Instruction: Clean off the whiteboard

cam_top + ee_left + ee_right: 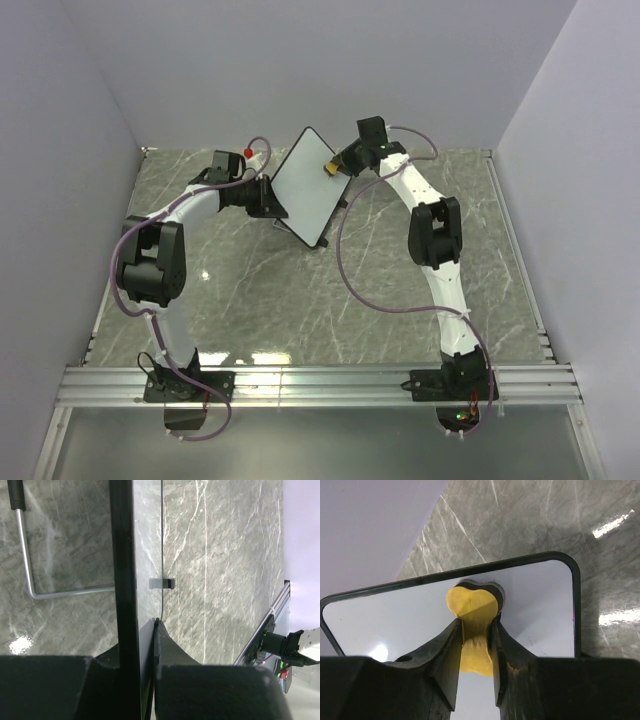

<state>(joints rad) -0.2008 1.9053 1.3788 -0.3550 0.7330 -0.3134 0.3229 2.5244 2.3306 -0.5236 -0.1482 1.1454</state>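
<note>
The yellow eraser will go down from my right gripper onto the bare grey marble [390, 244] next to the whiteboard's clipped edge.
The whiteboard [305, 188] stands on the table, tilted, its white face turned up and to the right. My left gripper [266, 203] is shut on its left edge. In the left wrist view the board shows edge-on as a black rim [122, 555] running into my shut left gripper [152, 630]. My right gripper [337, 167] is shut on a yellow bone-shaped eraser [329, 170]. It presses the eraser [472, 605] on the board's face [535, 605] just below the top rim, between the fingers of the right gripper [475, 630]. The visible face is white, with only faint specks.
The grey marble table [400, 300] is walled at the back and on both sides. A red-tipped object [248, 153] lies at the back behind the left arm. An aluminium rail [320, 385] runs along the near edge. The board's wire stand [30, 580] hangs behind it.
</note>
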